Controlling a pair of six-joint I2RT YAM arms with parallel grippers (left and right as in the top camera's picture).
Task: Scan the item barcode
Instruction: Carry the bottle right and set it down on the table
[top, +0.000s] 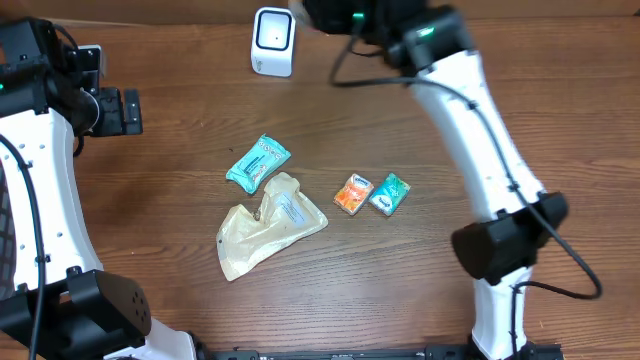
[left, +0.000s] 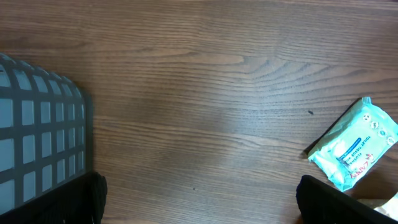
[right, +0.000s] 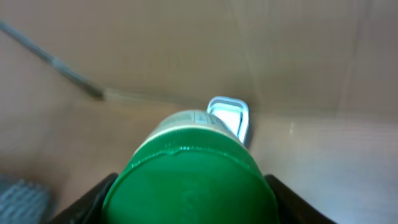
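The green-lidded container is in my right gripper's care for now. It will be let go on the bare wood (top: 480, 139) under that arm, past the small teal packet.
My right gripper (right: 189, 202) is shut on a round container with a green lid (right: 189, 177), which fills the lower half of the right wrist view. Just beyond it stands the white barcode scanner (right: 229, 115), facing the container. From overhead, the scanner (top: 272, 41) sits at the table's far edge, with the right gripper (top: 325, 15) just to its right; the container itself is hidden there by the arm. My left gripper (top: 112, 110) hovers open over bare wood at the far left, its dark fingers (left: 84, 199) wide apart with nothing between them.
A teal wipes packet (top: 258, 163) (left: 354, 146), a crumpled beige pouch (top: 268, 225), an orange packet (top: 353, 193) and a small teal packet (top: 389, 193) lie mid-table. A grey mesh basket (left: 37, 137) is at the left edge of the left wrist view.
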